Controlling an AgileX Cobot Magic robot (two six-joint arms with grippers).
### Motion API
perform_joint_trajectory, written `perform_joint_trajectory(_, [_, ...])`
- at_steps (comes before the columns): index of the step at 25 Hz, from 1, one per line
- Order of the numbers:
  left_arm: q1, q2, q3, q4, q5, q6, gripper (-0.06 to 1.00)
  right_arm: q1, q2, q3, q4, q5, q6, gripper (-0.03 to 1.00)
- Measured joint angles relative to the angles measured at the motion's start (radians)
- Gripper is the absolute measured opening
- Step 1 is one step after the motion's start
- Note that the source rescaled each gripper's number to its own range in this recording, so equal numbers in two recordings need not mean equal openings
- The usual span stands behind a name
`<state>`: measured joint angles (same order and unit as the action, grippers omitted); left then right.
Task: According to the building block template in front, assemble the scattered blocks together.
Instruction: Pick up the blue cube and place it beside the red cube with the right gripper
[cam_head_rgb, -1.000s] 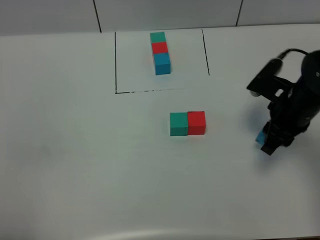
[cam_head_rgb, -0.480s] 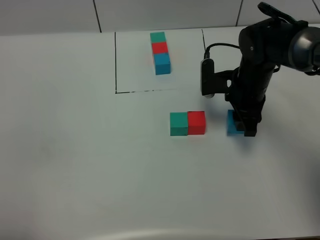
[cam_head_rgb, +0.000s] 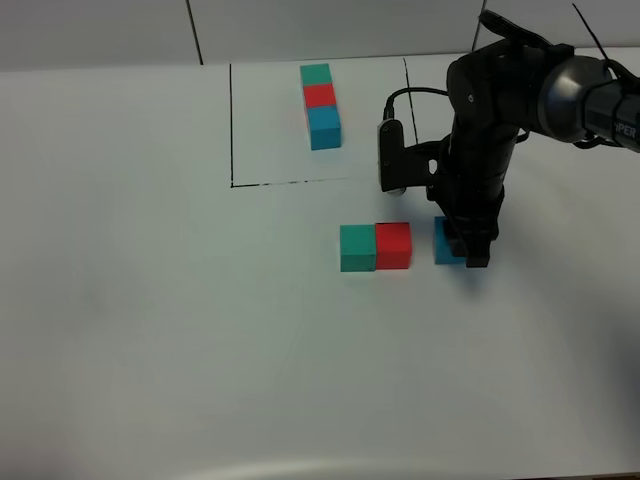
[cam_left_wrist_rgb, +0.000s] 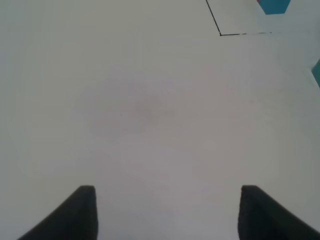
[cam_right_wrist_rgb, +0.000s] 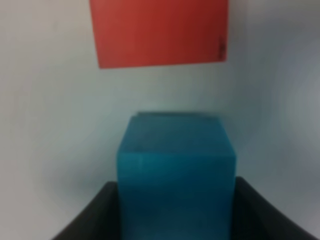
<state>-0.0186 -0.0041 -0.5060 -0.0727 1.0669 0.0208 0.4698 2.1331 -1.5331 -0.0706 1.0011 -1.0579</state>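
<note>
My right gripper will release the blue cube, now held low over the table, so that I leave it flush (cam_head_rgb: 427, 245) (cam_right_wrist_rgb: 164, 125) against the free side of the red cube, opposite the green cube.
The template is a green, red, blue cube row (cam_head_rgb: 320, 100) inside a thin black rectangle at the far middle of the table. The loose green cube (cam_head_rgb: 357, 248) and red cube (cam_head_rgb: 393, 245) sit joined side by side at mid-table. My right gripper (cam_head_rgb: 462, 245) is shut on the blue cube (cam_head_rgb: 444, 241), low over the table, a small gap to the right of the red cube. The right wrist view shows the blue cube (cam_right_wrist_rgb: 176, 170) between the fingers (cam_right_wrist_rgb: 92, 215), with the red cube (cam_right_wrist_rgb: 160, 32) just beyond it. My left gripper (cam_left_wrist_rgb: 167, 215) is open and empty over bare table.
The black rectangle's corner line (cam_left_wrist_rgb: 220, 33) and the template's blue end (cam_left_wrist_rgb: 274, 5) show in the left wrist view. The white table (cam_head_rgb: 150, 300) stretches left and front. The right arm (cam_head_rgb: 500, 100) leans over the rectangle's right side.
My right gripper has carried the blue cube from the table's right side leftwards, to just right of the red cube. The green and red cubes have not moved.
</note>
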Motion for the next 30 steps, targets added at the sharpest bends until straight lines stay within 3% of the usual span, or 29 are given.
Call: perform_joint_trajectory(30, [0.000, 0.000, 0.000, 0.000, 0.000, 0.000, 0.30, 0.033, 0.022, -0.007, 0.058, -0.061, 0.000, 0.01])
